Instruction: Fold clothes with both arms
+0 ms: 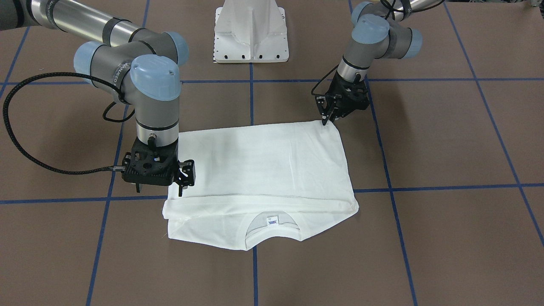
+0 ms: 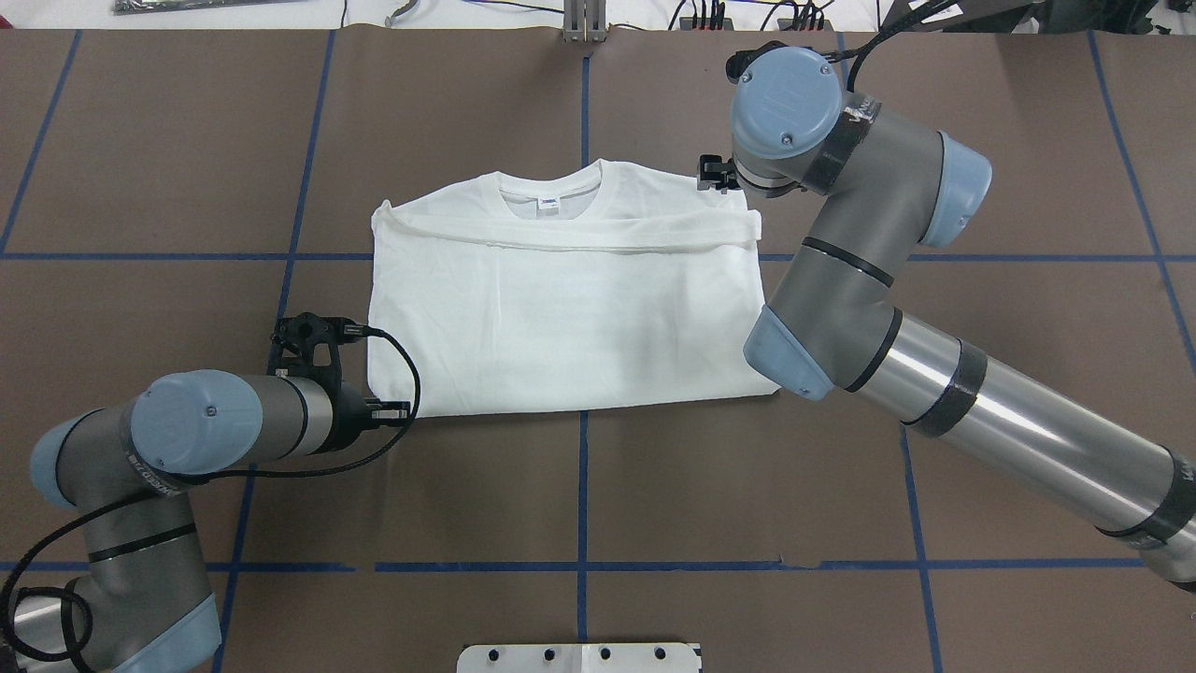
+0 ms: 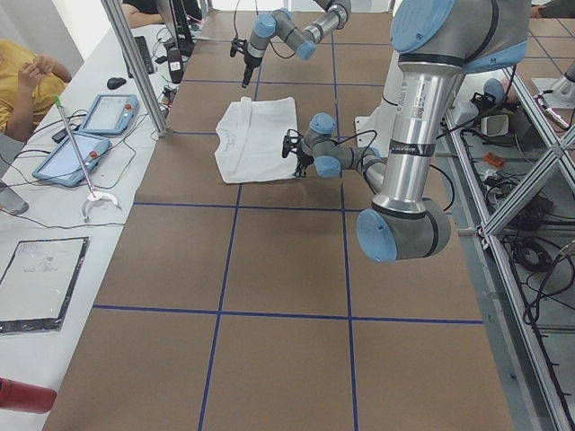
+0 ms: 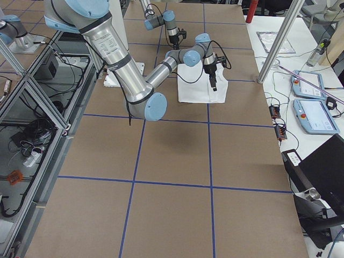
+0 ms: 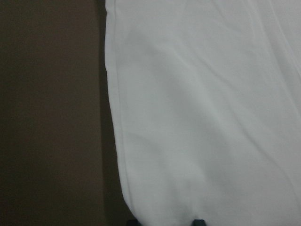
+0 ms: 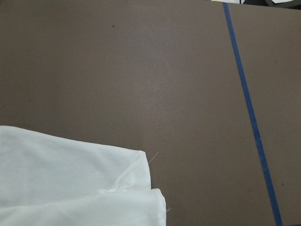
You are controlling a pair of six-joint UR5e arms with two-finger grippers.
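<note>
The robot's left gripper will release the white T-shirt's hem corner on bare brown table (image 1: 441, 285) beyond the blue tape crossing.
The white T-shirt (image 1: 263, 170) lies flat and folded on the brown table (image 1: 446, 140), neck label (image 1: 272, 221) facing up on the side away from me. It also shows in the overhead view (image 2: 561, 318). My left gripper (image 1: 326, 121) stands tilted with its tips on the shirt's near hem corner. The left wrist view shows the two tips (image 5: 165, 222) slightly apart over flat cloth (image 5: 202, 117). My right gripper (image 1: 159, 190) hovers open and empty at the shirt's far shoulder edge. Its wrist view shows only that corner of cloth (image 6: 70, 183) and the table.
The white base block (image 1: 250, 38) stands at the table's robot side. Blue tape lines (image 1: 446, 187) cross the table. A side bench with tablets (image 3: 90, 135) and a seated person (image 3: 27, 81) lies along one long side of the table.
</note>
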